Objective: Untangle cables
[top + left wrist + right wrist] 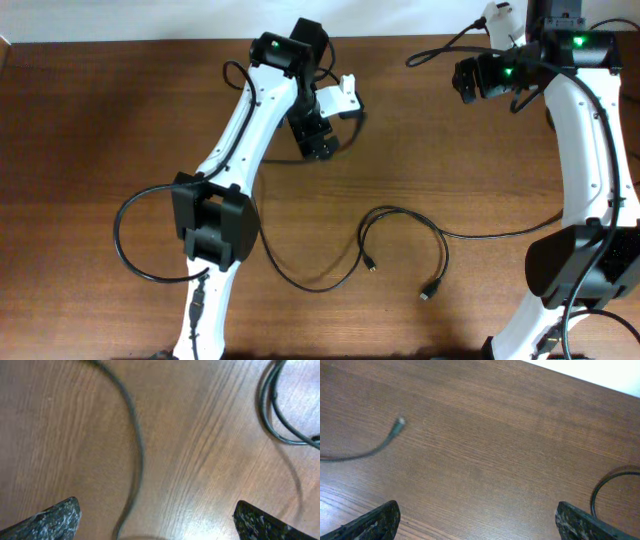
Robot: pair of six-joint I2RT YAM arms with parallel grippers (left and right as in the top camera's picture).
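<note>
I will next close my left gripper on the back curve [406,211] of the black cable loop at the table's centre, behind the small front plugs.
Thin black cables [400,212] lie on the wooden table [90,120], looping at the centre with small plugs [427,293] at the front; one strand runs right toward the right arm. My left gripper [320,148] hangs over the table's back middle. It is open and empty. In the left wrist view a blurred cable [136,445] runs below the open fingers [157,527], and another loop [272,415] lies at the upper right. My right gripper [468,80] at the back right is open and empty [477,522]. A cable end with a plug [399,423] lies to its left.
A black wire loop [120,235] curves out from the left arm at the left of the table. Another black curve [607,482] shows at the right edge of the right wrist view. The table's white back edge [600,372] is near the right gripper.
</note>
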